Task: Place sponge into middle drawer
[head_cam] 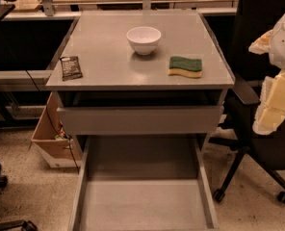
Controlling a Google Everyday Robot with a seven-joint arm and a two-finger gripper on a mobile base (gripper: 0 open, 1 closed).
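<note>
The middle of the sponge [186,67] on the grey cabinet top is the next spot for my gripper to go to and close on.
The sponge [185,66], dark green face over yellow foam, lies flat on the right side of the grey cabinet top [104,52]. The middle drawer [142,203] is pulled far out toward me, with low side walls and a bare floor. My gripper [279,52] shows as white and pale yellow parts at the right edge, to the right of the sponge and apart from it, holding nothing that I can see.
A white bowl [143,39] stands at the centre back of the top. A dark snack wrapper [70,67] lies near its left edge. A drawer with a plain grey front [140,120] sits above the open one. A black office chair [258,138] stands right, a cardboard box [51,138] left.
</note>
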